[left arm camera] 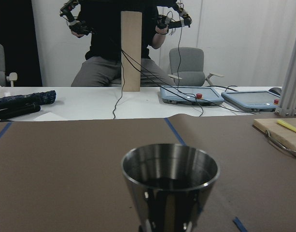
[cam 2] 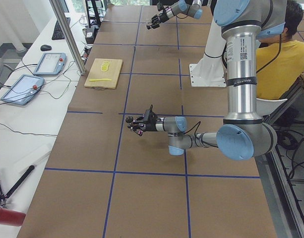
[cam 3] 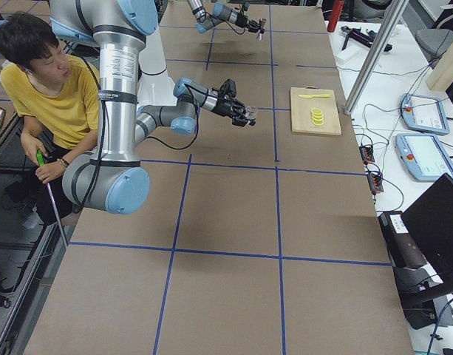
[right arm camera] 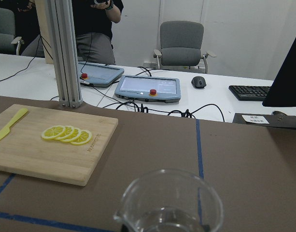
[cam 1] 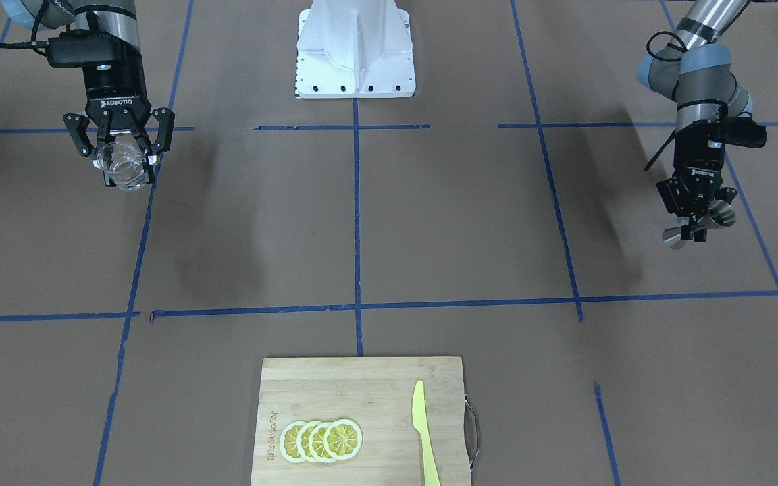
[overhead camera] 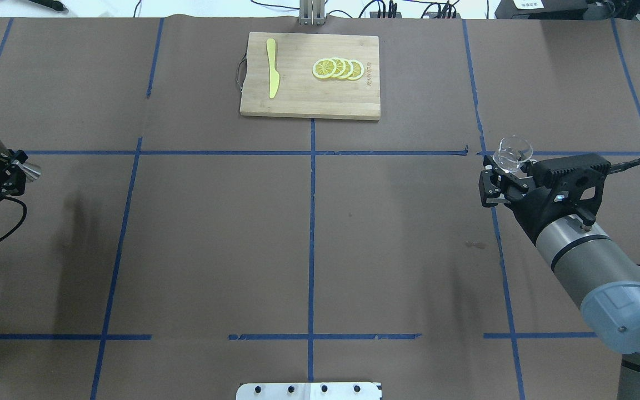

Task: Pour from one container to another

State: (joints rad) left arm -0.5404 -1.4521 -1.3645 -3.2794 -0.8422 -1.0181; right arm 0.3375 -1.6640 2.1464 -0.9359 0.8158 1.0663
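Observation:
My left gripper sets the steel jigger down next on the brown table inside the blue tape box (cam 1: 664, 239).
My left gripper (cam 1: 695, 226) (overhead camera: 6, 161) is shut on a steel double-ended jigger (cam 1: 699, 226) (overhead camera: 3, 151) (left arm camera: 169, 191), held above the table at the robot's far left. The left wrist view looks into its upright cup, dark inside. My right gripper (cam 1: 122, 152) (overhead camera: 506, 166) is shut on a clear glass beaker (cam 1: 123, 164) (overhead camera: 513, 152) (right arm camera: 169, 205), held above the table at the far right. The two containers are far apart, on opposite sides of the table. In the side views both arms show holding their containers aloft.
A wooden cutting board (overhead camera: 298, 103) (cam 1: 335, 398) lies at the table's far middle edge, with lemon slices (overhead camera: 338, 69) (cam 1: 321, 440) and a yellow knife (overhead camera: 271, 75) (cam 1: 425, 435) on it. Blue tape lines grid the brown table. The robot base (cam 1: 355, 47) stands at the near middle edge.

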